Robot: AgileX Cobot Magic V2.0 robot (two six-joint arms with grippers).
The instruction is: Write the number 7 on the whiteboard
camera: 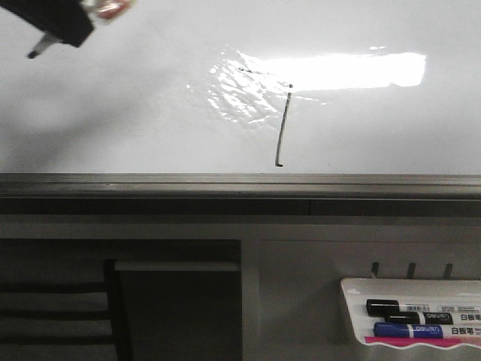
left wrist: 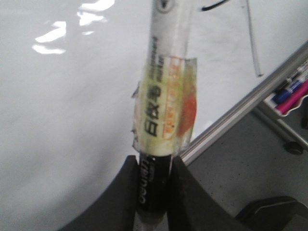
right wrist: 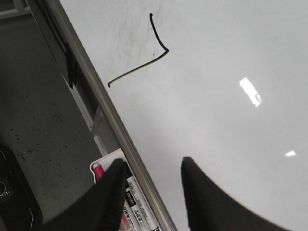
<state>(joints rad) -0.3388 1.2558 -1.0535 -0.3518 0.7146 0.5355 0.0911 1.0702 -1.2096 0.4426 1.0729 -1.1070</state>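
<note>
I will use my left gripper to set the marker down on the bare whiteboard (camera: 3, 57) above the grey rail, far away from the 7.
The number 7 (camera: 283, 124) stands in thin black line on the whiteboard (camera: 135, 113), its faint top stroke inside the bright glare. At the top left, my left gripper (camera: 64, 26) is shut on a marker (camera: 41, 47) whose tip points down-left, far left of the figure. In the left wrist view both fingers of the left gripper (left wrist: 154, 178) clamp the marker's (left wrist: 166, 96) black end, and the 7 (left wrist: 253, 45) shows beyond. My right gripper (right wrist: 151, 168) is open with nothing in it, held back from the board (right wrist: 113, 120), with the 7 (right wrist: 139, 67) ahead of it.
A grey metal rail (camera: 240, 182) runs along the board's lower edge. Below it at the right hangs a small white tray (camera: 353, 316) with black, blue and pink markers (camera: 421, 320). The same tray's markers (right wrist: 132, 202) lie beside the right gripper's finger.
</note>
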